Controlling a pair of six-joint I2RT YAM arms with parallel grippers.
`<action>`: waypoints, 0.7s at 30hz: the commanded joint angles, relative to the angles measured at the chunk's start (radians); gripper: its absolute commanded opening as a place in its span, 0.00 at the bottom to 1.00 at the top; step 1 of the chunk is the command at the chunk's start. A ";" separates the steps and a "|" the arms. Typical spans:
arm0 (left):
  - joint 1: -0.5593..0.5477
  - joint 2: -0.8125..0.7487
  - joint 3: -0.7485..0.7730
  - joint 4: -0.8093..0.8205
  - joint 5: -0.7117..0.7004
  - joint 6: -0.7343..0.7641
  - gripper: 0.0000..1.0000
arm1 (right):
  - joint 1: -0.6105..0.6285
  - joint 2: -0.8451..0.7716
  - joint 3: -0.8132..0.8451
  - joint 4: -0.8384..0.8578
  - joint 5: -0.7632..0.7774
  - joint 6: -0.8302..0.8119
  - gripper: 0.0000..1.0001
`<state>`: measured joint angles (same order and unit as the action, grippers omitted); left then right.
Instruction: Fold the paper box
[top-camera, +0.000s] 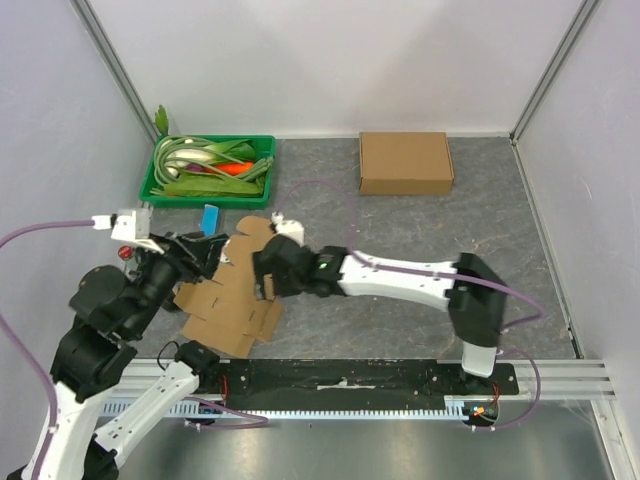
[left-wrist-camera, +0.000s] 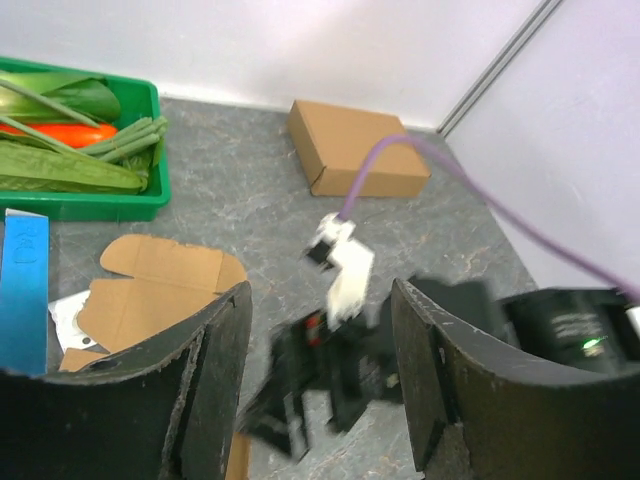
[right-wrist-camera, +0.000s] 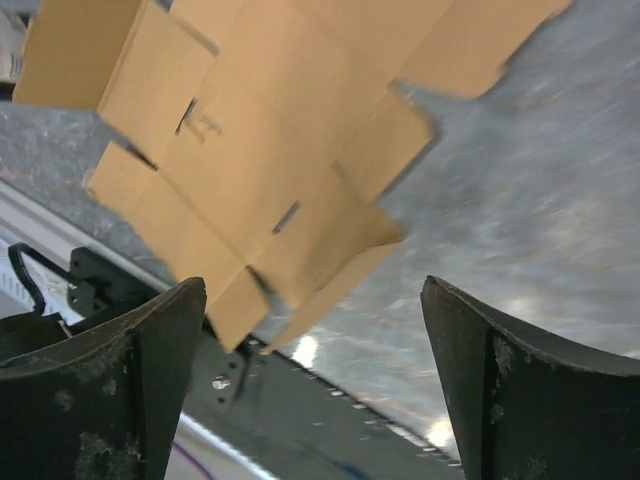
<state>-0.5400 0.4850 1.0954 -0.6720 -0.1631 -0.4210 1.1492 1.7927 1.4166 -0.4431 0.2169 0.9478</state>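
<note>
Next, my right gripper goes to the paper box's bent-up corner flap (top-camera: 272, 319) (right-wrist-camera: 342, 288) and closes there, on the flap's raised edge.
The paper box is a flat brown cardboard blank (top-camera: 232, 300) lying on the grey table near the front left. In the right wrist view the blank (right-wrist-camera: 250, 150) fills the upper left, with one corner flap bent up. My right gripper (top-camera: 266, 278) hovers over the blank's right edge, jaws wide open (right-wrist-camera: 315, 290), nothing between them. My left gripper (top-camera: 205, 256) sits over the blank's upper left part. It is open (left-wrist-camera: 320, 300) and holds nothing. Past its fingers the left wrist view shows the blurred right gripper and part of the blank (left-wrist-camera: 150, 285).
A folded brown box (top-camera: 405, 162) stands at the back right. A green tray (top-camera: 150, 185) of vegetables is at the back left. A blue card (top-camera: 209, 218) lies just in front of the tray. The black base rail (top-camera: 350, 380) runs along the front edge.
</note>
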 joint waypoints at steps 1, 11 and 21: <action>0.002 -0.055 0.047 -0.106 -0.010 -0.051 0.64 | 0.096 0.115 0.128 -0.249 0.108 0.373 0.95; 0.002 -0.051 0.058 -0.149 0.062 -0.025 0.63 | 0.118 0.228 0.070 -0.169 0.029 0.480 0.49; 0.003 0.059 -0.196 0.038 0.186 -0.253 0.74 | -0.099 -0.456 -0.586 0.064 0.166 0.372 0.00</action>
<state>-0.5400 0.4950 1.0142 -0.7387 -0.0414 -0.4881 1.1477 1.6737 1.0183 -0.4271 0.2291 1.3632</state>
